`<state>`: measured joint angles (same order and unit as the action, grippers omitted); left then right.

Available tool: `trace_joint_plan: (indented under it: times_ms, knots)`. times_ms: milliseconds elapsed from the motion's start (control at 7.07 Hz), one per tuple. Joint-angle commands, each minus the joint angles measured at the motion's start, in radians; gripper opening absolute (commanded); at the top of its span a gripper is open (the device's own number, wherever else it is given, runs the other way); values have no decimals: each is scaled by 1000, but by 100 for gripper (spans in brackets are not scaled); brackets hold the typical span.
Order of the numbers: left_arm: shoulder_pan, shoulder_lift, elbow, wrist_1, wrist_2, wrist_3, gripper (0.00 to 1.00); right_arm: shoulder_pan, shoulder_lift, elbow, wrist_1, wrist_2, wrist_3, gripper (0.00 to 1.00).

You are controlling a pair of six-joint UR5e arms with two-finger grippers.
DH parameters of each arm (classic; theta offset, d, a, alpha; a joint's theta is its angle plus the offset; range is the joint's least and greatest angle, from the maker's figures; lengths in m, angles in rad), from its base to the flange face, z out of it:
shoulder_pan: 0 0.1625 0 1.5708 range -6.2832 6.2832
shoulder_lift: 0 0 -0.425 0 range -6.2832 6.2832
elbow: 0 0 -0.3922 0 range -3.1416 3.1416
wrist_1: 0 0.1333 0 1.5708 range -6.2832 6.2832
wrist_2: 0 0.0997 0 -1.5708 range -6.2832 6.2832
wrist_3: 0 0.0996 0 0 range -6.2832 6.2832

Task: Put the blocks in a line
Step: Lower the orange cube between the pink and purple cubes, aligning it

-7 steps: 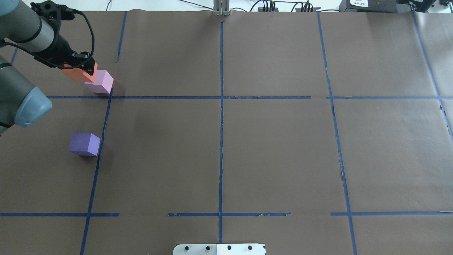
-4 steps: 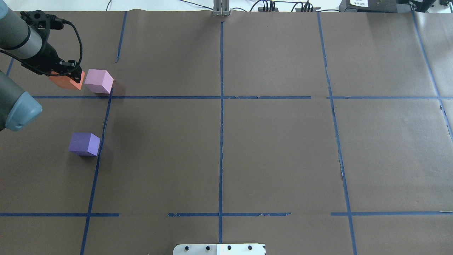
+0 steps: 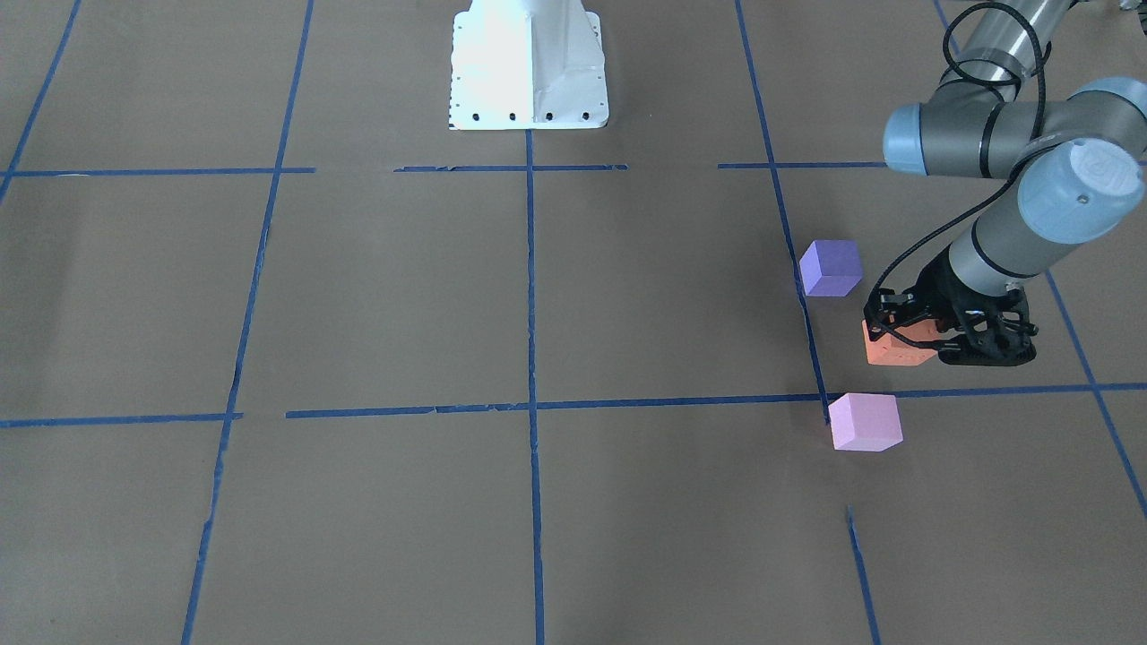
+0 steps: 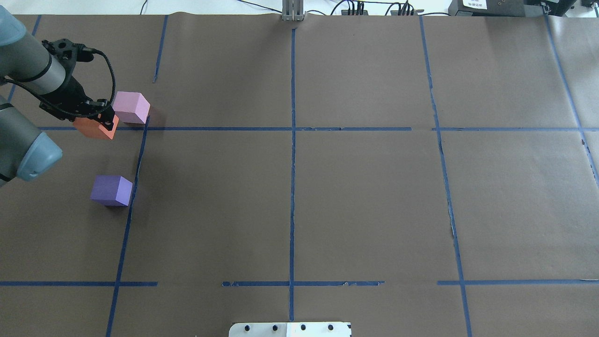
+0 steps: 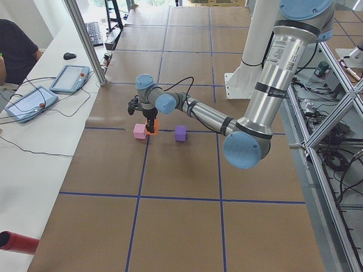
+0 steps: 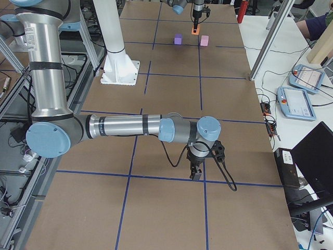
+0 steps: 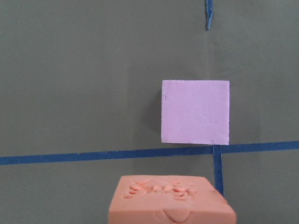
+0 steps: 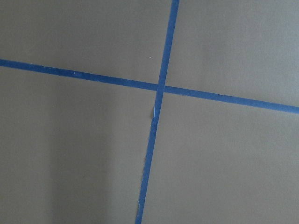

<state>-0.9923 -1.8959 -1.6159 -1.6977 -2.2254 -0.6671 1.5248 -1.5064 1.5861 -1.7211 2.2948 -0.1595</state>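
Note:
My left gripper will let go of the orange block on the table (image 3: 852, 346) between the purple block and the pink block. The orange block now hangs low over the table.
My left gripper (image 4: 102, 120) is shut on the orange block (image 4: 95, 128) and holds it low over the brown table. It hangs just to the near left of the pale pink block (image 4: 131, 107), over a blue tape line. The violet-purple block (image 4: 111, 190) stands apart, closer to the robot. In the front view the orange block (image 3: 893, 347) lies between the purple block (image 3: 831, 268) and the pink block (image 3: 865, 421). The left wrist view shows the orange block (image 7: 170, 201) and the pink block (image 7: 195, 112). My right gripper (image 6: 196, 174) shows only in the right side view; I cannot tell its state.
Blue tape lines (image 4: 292, 140) divide the brown paper into squares. The white robot base (image 3: 529, 63) stands at the robot's edge. Cables and a metal post (image 4: 293, 11) sit at the far edge. Tablets (image 5: 34, 102) lie on the side bench.
My left gripper, still holding the orange block, swung left away from the pink block, then came toward the robot onto the tape line. The pink and purple blocks have not moved.

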Motion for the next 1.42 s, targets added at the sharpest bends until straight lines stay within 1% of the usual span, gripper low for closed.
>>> trace_joint_plan:
  times_ms: [0,425,849,1274]
  knots:
    - [38,-2,46,-52,-20,-8,38,0,0,0,0,0,0,100]
    - [63,-9,102,-71,-22,-11,38,0,0,0,0,0,0,100]
    - [72,-12,117,-97,-42,-22,38,0,0,0,0,0,0,100]
    - [72,-22,119,-106,-42,-28,38,0,0,0,0,0,0,100]
